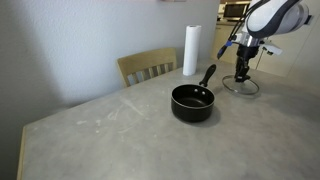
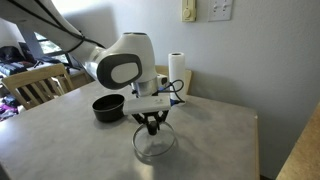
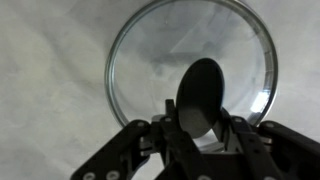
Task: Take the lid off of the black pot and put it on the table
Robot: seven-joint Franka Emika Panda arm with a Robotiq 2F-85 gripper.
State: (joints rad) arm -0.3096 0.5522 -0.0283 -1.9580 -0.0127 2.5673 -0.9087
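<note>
The glass lid is to go down flat on the grey table (image 1: 238,89) (image 3: 192,74) beside the black pot. Next, I set it there with my gripper, just past the pot's handle.
The black pot (image 1: 192,102) stands uncovered on the grey stone-look table (image 1: 110,140), its long handle pointing away; it also shows in an exterior view (image 2: 108,107). The glass lid (image 1: 251,88) is held up just over the table beyond the pot, seen in an exterior view (image 2: 155,150) and filling the wrist view (image 3: 150,60). My gripper (image 2: 151,128) points straight down over the lid's centre. In the wrist view my gripper (image 3: 203,125) has its fingers closed around the lid's black knob.
A white paper-towel roll (image 1: 190,50) stands at the back of the table near the wall. A pale wooden chair (image 1: 148,68) is pushed up to the table's far edge behind the pot. The table's edge (image 2: 255,130) runs well away from the lid.
</note>
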